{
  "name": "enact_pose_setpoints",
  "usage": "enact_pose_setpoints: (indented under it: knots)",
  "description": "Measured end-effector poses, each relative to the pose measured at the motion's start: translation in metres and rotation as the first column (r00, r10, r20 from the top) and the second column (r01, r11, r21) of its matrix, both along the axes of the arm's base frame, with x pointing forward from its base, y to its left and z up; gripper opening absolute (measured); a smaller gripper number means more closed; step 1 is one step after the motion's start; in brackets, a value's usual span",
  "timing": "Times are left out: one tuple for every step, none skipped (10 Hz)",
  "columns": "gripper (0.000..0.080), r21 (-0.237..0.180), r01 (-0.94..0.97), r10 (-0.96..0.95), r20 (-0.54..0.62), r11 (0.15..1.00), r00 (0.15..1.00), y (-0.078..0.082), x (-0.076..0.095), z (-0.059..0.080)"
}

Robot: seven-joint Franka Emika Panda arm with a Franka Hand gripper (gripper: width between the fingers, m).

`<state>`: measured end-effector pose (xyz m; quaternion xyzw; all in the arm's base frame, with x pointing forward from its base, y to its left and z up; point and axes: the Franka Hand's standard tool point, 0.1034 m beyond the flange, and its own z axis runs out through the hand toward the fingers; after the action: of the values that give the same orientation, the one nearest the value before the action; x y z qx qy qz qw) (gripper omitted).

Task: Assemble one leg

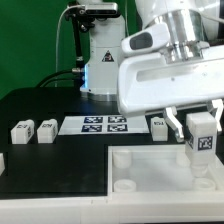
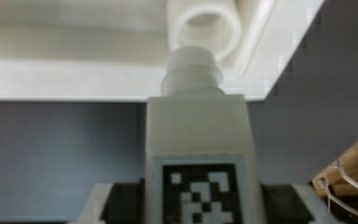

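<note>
I need to lower the leg, now held upright over the panel, into the white panel's round corner socket (image 1: pixel 204 183) (image 2: pixel 206 27), straight below the tip of its peg, before I let go.
My gripper (image 1: pixel 200 128) is shut on a leg (image 1: pixel 201 139), a chunky white block with a black-and-white tag on its face. It holds the leg upright over the right part of the large white square panel (image 1: pixel 140 170). In the wrist view the held leg (image 2: pixel 197 120) fills the middle, its tag near my gripper (image 2: pixel 199 200), and its ribbed peg tip points at a round corner socket (image 2: pixel 211 25) of the panel (image 2: pixel 87 50). I cannot tell whether the tip touches the socket. Two more legs (image 1: pixel 20 131) (image 1: pixel 45 130) lie at the exterior view's left, and another (image 1: pixel 157 124) beside my gripper.
The marker board (image 1: pixel 103 124) lies on the black table behind the panel. The robot base (image 1: pixel 100 60) stands at the back before a green backdrop. A white part (image 1: pixel 2 160) shows at the exterior view's left edge. A coiled brown object (image 2: pixel 357 180) shows at the wrist view's edge.
</note>
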<state>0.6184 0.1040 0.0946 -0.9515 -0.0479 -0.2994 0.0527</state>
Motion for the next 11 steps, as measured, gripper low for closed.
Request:
enact_pose_setpoints:
  knots:
    - [0.0290, 0.001, 0.000, 0.000, -0.005, 1.000, 1.000, 0.000, -0.001, -0.004]
    - [0.0290, 0.002, 0.001, -0.001, -0.013, 1.000, 1.000, 0.000, -0.003, -0.009]
    - [0.0290, 0.002, 0.000, 0.000, -0.016, 1.000, 1.000, 0.001, -0.003, -0.010]
    - [0.0290, 0.002, 0.000, 0.000, -0.015, 1.000, 1.000, 0.001, -0.002, -0.010]
    - [0.0290, 0.004, -0.001, 0.001, -0.014, 1.000, 1.000, 0.002, -0.001, -0.011]
    - [0.0290, 0.004, -0.003, 0.003, -0.011, 1.000, 1.000, 0.005, -0.002, -0.011]
    - [0.0291, 0.005, -0.007, 0.007, -0.015, 1.000, 1.000, 0.007, -0.003, -0.013]
    - [0.0291, 0.006, -0.009, 0.009, -0.022, 1.000, 1.000, 0.008, -0.005, -0.017]
    - [0.0291, 0.005, -0.008, 0.008, -0.025, 1.000, 1.000, 0.008, -0.006, -0.019]
    - [0.0291, 0.005, -0.008, 0.008, -0.029, 1.000, 1.000, 0.008, -0.006, -0.021]
    - [0.0291, 0.006, -0.007, 0.007, -0.035, 1.000, 0.999, 0.007, -0.008, -0.025]
